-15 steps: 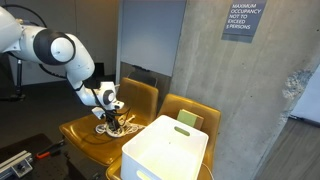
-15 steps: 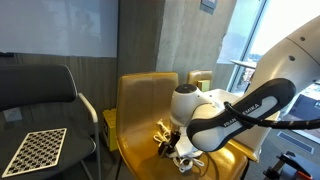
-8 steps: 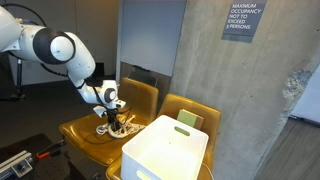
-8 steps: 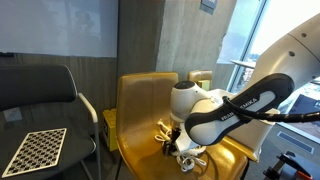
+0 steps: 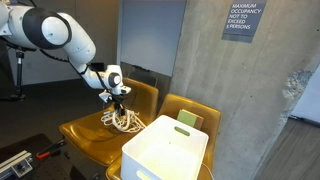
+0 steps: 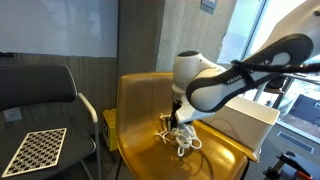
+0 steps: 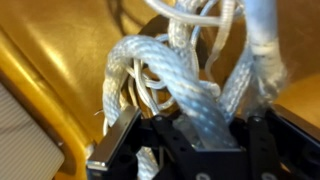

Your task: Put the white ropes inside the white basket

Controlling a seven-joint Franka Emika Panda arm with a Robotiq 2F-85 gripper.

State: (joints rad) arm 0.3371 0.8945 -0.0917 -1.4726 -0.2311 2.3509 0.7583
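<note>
My gripper will release the white ropes on the bottom of the white basket [image 5: 172, 160], away from the green-brown thing. The ropes now hang above the yellow chair seat.
The white ropes [image 5: 124, 120] hang as a cream tangle of loops under my gripper [image 5: 118, 102], lifted above the yellow chair seat. In an exterior view the same bundle of ropes [image 6: 180, 138] dangles below the gripper [image 6: 176, 118], its lowest loops near the seat. The wrist view is filled with thick twisted rope strands [image 7: 185, 85] running between the black fingers of my gripper [image 7: 190, 125], which is shut on them. The white basket [image 5: 168, 148] stands on the chair beside the ropes; its side [image 6: 250, 118] shows behind the arm.
Two yellow-ochre moulded chairs [image 5: 90, 135] stand side by side against a concrete pillar [image 5: 230, 90]. A black chair [image 6: 40, 90] with a checkerboard sheet [image 6: 35, 150] on its seat stands to one side. A small green-brown thing [image 5: 188, 118] leans behind the basket.
The gripper has shut on the ropes and risen from the chair seat, pulling the tangle upward with it. The arm now reaches higher.
</note>
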